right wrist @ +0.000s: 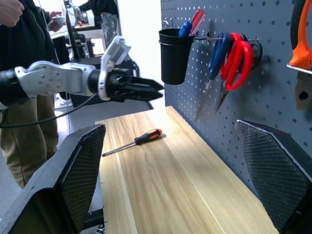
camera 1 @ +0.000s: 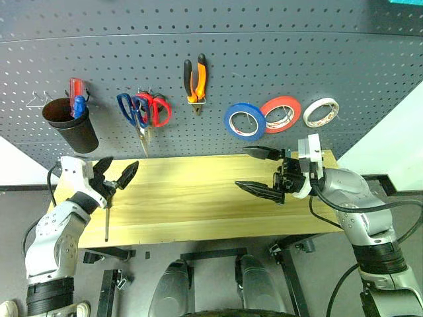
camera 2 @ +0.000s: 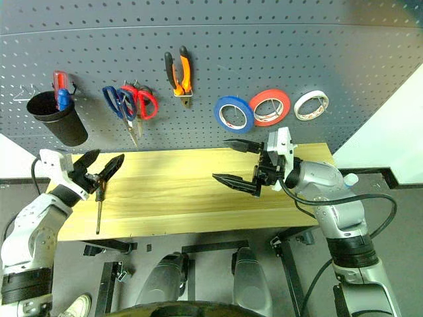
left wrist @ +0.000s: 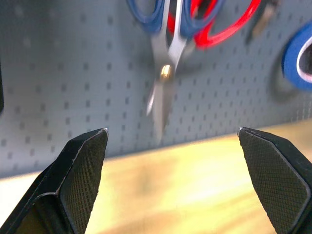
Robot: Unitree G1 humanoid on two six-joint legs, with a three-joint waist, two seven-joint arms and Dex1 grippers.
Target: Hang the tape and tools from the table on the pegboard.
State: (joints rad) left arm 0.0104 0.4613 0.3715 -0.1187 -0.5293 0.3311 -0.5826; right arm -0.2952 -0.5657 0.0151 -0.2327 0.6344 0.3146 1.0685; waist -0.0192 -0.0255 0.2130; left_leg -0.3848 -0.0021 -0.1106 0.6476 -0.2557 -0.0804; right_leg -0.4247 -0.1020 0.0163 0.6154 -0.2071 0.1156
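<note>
Next, the robot's left gripper needs to move to the screwdriver handle's lower end (camera 1: 108, 204), beside the metal rod, and close there.
The blue tape (camera 1: 228, 119), the orange-and-black pliers (camera 1: 200, 79) and the blue-handled scissors (camera 1: 138, 122) hang on the dark grey pegboard (camera 1: 264, 59). A slim screwdriver (right wrist: 146, 137) with an orange-and-black handle lies on the light wooden table (camera 1: 192, 198) near its left end. My left gripper (camera 1: 123, 162) hovers open well above the screwdriver's handle, pointing toward the pegboard, holding nothing. Above the table's right part, my right gripper (camera 1: 240, 168) stands open and empty, pointing left.
A black cup (camera 1: 71, 125) with a red-and-blue screwdriver hangs at the pegboard's left. Red scissors (camera 1: 163, 111) hang beside the blue ones. Red tape (camera 1: 284, 100) and white tape (camera 1: 324, 100) hang right of the blue roll. A person (right wrist: 19, 146) stands beyond the table's left end.
</note>
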